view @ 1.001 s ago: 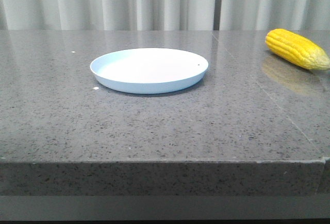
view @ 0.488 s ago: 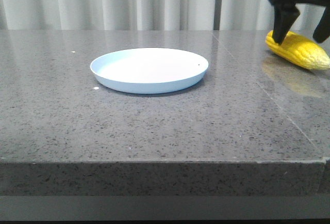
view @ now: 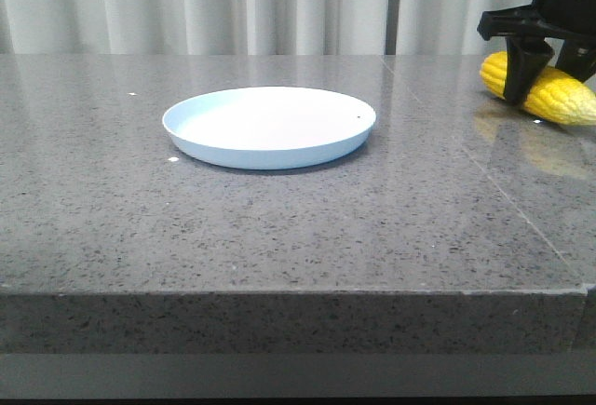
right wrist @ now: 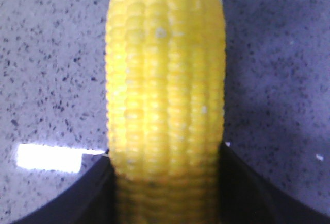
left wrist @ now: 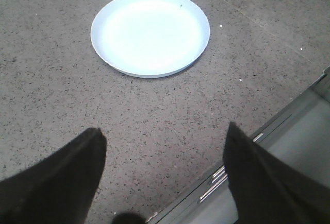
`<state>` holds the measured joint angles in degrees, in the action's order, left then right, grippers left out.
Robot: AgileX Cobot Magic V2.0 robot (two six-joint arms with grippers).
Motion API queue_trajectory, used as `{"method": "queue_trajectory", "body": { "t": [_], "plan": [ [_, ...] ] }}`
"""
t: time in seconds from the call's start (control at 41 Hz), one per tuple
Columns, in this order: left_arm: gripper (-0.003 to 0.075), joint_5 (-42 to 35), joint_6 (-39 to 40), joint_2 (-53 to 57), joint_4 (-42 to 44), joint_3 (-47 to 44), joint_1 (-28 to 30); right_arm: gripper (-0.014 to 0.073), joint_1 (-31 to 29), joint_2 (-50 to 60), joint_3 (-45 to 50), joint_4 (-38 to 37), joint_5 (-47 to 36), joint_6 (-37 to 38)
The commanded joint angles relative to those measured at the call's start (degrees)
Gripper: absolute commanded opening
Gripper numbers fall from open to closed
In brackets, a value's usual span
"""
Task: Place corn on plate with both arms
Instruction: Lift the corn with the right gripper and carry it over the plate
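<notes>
I need to set the yellow corn down with my right gripper across the far rim of the pale blue plate [view: 263, 101].
The yellow corn [view: 564, 98] lies on the grey table at the far right. My right gripper [view: 551, 84] has come down over its thick end, one dark finger [view: 518, 77] in front of the cob. In the right wrist view the corn [right wrist: 165, 80] fills the gap of the right gripper [right wrist: 165, 183], and both fingers press its sides. The pale blue plate [view: 270, 126] sits bare at the table's middle. My left gripper [left wrist: 165, 131] hovers open over the table short of the plate [left wrist: 150, 32], holding nothing. It does not show in the front view.
The grey speckled table [view: 279, 237] has its front edge close to the camera. In the left wrist view the table's edge [left wrist: 247, 149] runs just beside the left gripper's right finger. White curtains [view: 233, 5] hang behind the table.
The right gripper came into view from above, dropped over the corn with its fingers spread, then closed in on the cob's sides. The corn and the plate stayed where they were.
</notes>
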<state>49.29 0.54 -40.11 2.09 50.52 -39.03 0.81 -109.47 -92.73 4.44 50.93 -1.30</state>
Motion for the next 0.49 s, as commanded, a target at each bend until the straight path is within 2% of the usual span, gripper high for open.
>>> {"method": "queue_trajectory", "body": {
  "t": [0.0, 0.195, 0.366, 0.464],
  "plan": [
    [0.048, -3.7, 0.8, 0.2, 0.1, 1.4, -0.5, 0.0205, 0.0, 5.7, -2.1, 0.0, -0.5, -0.3],
    [0.048, -3.7, 0.8, 0.2, 0.1, 1.4, -0.5, 0.0205, 4.3, 11.7, -4.2, 0.3, 4.3, -2.1],
    [0.048, -3.7, 0.8, 0.2, 0.1, 1.4, -0.5, 0.0205, 13.1, 13.7, -10.9, 0.3, 13.5, -2.9],
    [0.048, -3.7, 0.8, 0.2, 0.1, 1.4, -0.5, 0.0205, 18.7, 13.6, -14.3, 0.4, 16.1, -2.8]
  ]
}}
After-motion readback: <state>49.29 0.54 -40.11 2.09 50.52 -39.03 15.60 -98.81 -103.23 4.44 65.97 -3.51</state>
